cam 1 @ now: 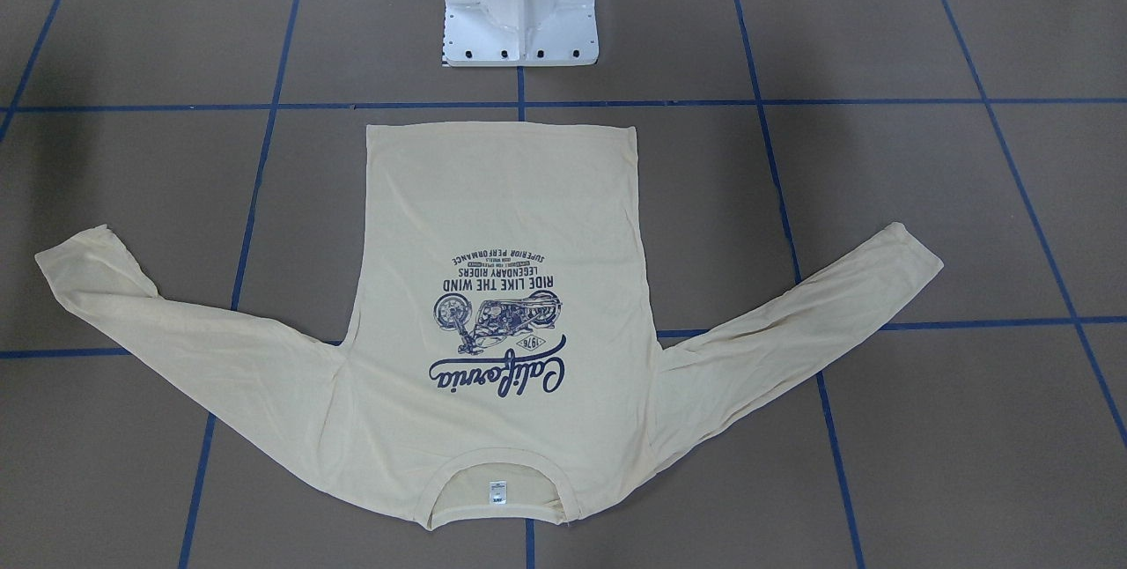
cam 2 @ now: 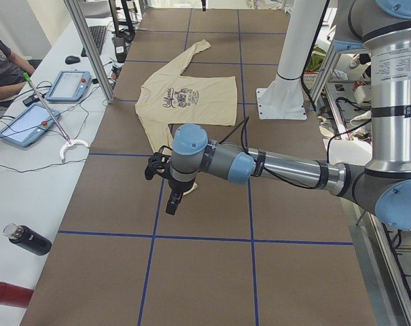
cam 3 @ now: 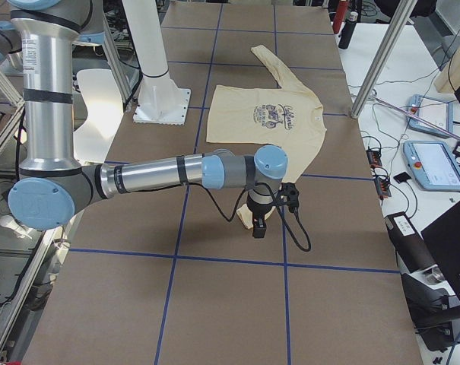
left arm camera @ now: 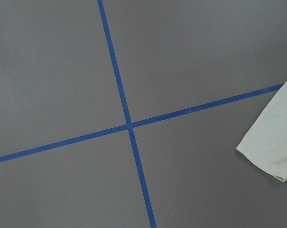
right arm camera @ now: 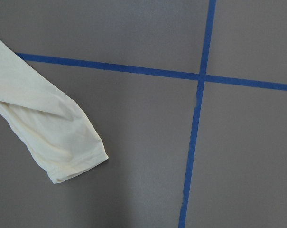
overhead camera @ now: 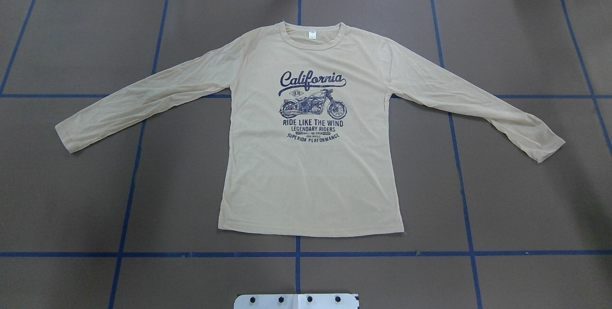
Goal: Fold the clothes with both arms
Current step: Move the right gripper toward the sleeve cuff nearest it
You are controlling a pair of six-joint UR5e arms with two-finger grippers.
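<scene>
The robot's right gripper will close on the collar-side corner of the cuff (cam 1: 48, 255) (right arm camera: 101, 160), at the end of the T-shirt's sleeve on the right gripper's side.
The pale cream-yellow long-sleeved T-shirt (overhead camera: 311, 175) lies flat and face up on the brown table, with both sleeves spread outward and the navy "California" print (overhead camera: 311, 108) showing. Its collar points away from the robot. My left gripper (cam 2: 170, 202) hangs above the table just beyond the left sleeve cuff (left arm camera: 271, 147). My right gripper (cam 3: 258, 226) hangs the same way over the right sleeve cuff (right arm camera: 53, 142). Both grippers show only in the side views, so I cannot tell whether they are open or shut. Neither arm reaches into the overhead or front views.
The white pedestal base (cam 1: 519, 14) stands behind the shirt's hem. Blue tape lines (overhead camera: 296, 254) grid the table. Along the side opposite the pedestal is a desk with tablets (cam 2: 28, 125), a black bottle (cam 2: 28, 239), metal posts (cam 2: 90, 47) and a seated person (cam 2: 1, 61).
</scene>
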